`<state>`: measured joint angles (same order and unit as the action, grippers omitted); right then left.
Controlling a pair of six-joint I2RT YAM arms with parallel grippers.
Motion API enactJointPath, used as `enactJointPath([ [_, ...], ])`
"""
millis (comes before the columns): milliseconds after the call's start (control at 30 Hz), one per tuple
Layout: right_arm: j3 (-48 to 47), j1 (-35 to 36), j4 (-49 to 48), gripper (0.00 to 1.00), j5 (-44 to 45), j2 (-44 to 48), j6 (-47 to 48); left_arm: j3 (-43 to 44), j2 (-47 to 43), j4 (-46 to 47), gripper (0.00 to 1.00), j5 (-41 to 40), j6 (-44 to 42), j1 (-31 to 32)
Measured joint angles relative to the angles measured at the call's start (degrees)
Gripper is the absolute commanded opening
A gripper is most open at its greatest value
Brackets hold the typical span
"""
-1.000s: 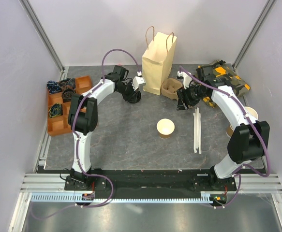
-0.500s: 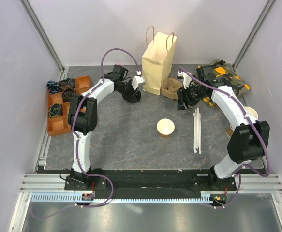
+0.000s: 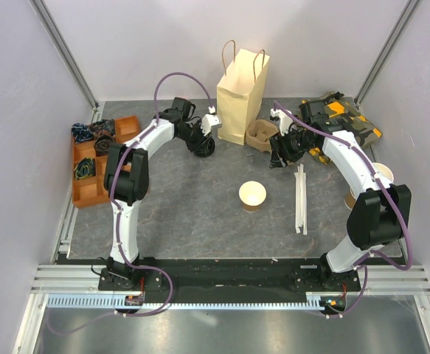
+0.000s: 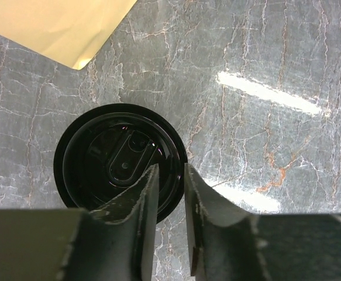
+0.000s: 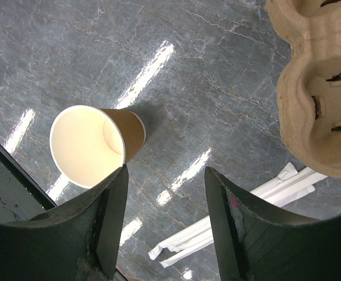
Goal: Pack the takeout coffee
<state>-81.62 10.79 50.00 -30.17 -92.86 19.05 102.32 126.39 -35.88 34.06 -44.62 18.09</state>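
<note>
The black lid is nested on other lids under the robot's left gripper, so the left gripper needs to open and pinch just the top lid's rim (image 4: 178, 145) before lifting.
No lidded takeout coffee shows. A brown paper cup (image 3: 252, 196) (image 5: 91, 146) stands open and lidless mid-table. A loose black lid (image 3: 206, 148) (image 4: 120, 161) lies flat on the table beside the tan paper bag (image 3: 242, 96) (image 4: 59, 23). My left gripper (image 3: 203, 141) (image 4: 169, 170) sits over the lid's right side. Its fingers are drawn close with the lid's rim between them. My right gripper (image 3: 277, 158) (image 5: 165, 172) hangs open and empty above bare table, right of the cup and next to the cup carrier.
A pulp cup carrier (image 3: 260, 136) (image 5: 319, 99) sits right of the bag. Wrapped straws (image 3: 300, 198) (image 5: 234, 222) lie right of the cup. An orange organiser tray (image 3: 96, 162) lines the left edge. A folded camouflage cloth item (image 3: 341, 122) and stacked cups (image 3: 382, 175) are at the right.
The left wrist has shifted very slightly over the lid. The lid, the cup and the right arm stay where they were.
</note>
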Motion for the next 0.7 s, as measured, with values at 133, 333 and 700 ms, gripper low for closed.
enactJointPath([
  [133,0.0,0.0,0.0,0.63,0.0,0.0,0.0,0.0,0.6,0.0,0.41,0.0,0.1,0.0],
  [333,0.0,0.0,0.0,0.63,0.0,0.0,0.0,0.0,1.3,-0.1,0.32,-0.6,0.1,0.0],
  [700,0.0,0.0,0.0,0.63,0.0,0.0,0.0,0.2,1.5,-0.3,0.09,-0.7,0.2,0.0],
])
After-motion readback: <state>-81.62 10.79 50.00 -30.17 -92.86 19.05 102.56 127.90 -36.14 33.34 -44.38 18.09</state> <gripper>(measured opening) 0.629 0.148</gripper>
